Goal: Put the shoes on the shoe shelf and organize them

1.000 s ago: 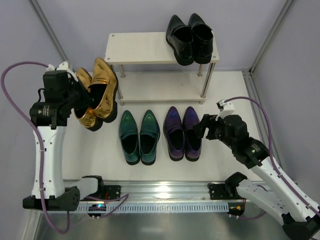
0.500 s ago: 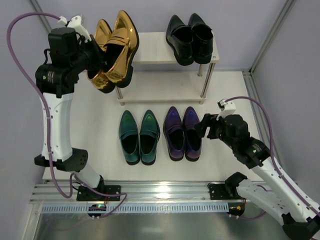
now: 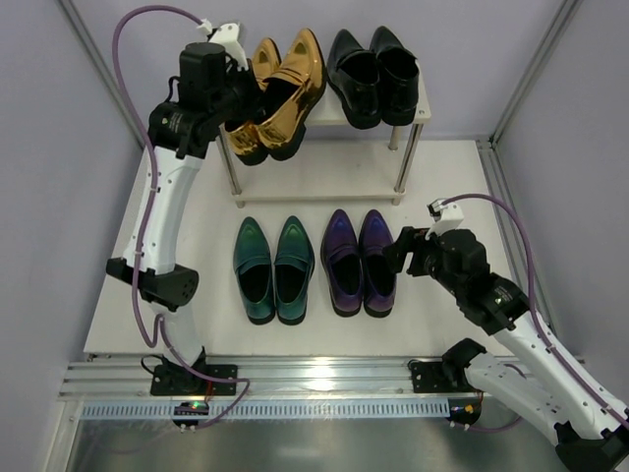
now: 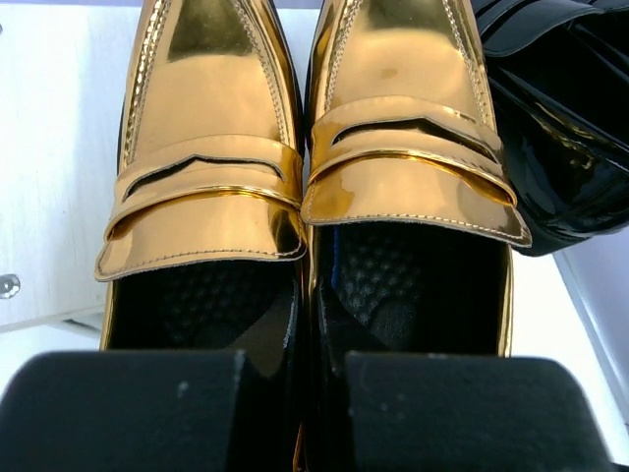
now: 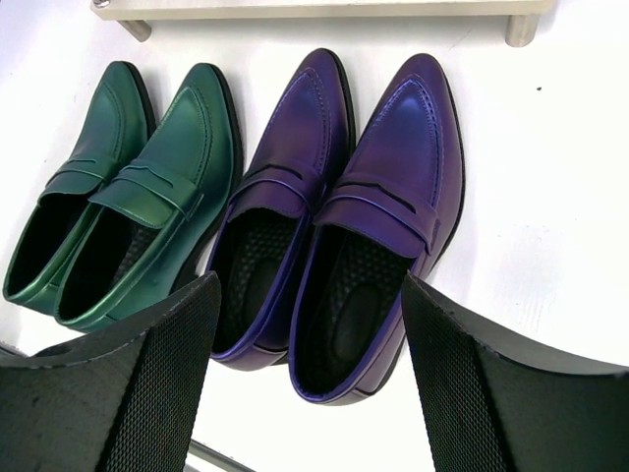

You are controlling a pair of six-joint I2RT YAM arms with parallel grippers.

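My right gripper goes to the purple pair next and closes on the touching inner sides (image 3: pixel 363 278) (image 5: pixel 302 267), between the openings of the shoes.
My left gripper (image 3: pixel 246 93) is shut on the metallic gold pair (image 3: pixel 280 93), pinching the two inner side walls together, and holds it tilted over the left half of the shoe shelf's top board. In the left wrist view the gold pair (image 4: pixel 393 138) fills the frame above my gripper (image 4: pixel 295 413). The black pair (image 3: pixel 371 74) stands on the top board's right half. The teal pair (image 3: pixel 273 270) and purple pair (image 3: pixel 360 261) lie on the table in front of the shelf (image 3: pixel 314 172). My right gripper (image 3: pixel 398 251) is open and empty just right of the purple pair (image 5: pixel 344 216).
The shelf's lower board holds nothing. Its metal posts (image 3: pixel 403 162) stand at the corners. Grey walls and slanted frame bars (image 3: pixel 531 69) close in the back and sides. The teal pair (image 5: pixel 128 197) lies left of the purple one in the right wrist view.
My left arm has carried the gold pair up and to the right, from beside the shelf's left end to over its top board. The right arm has not moved.
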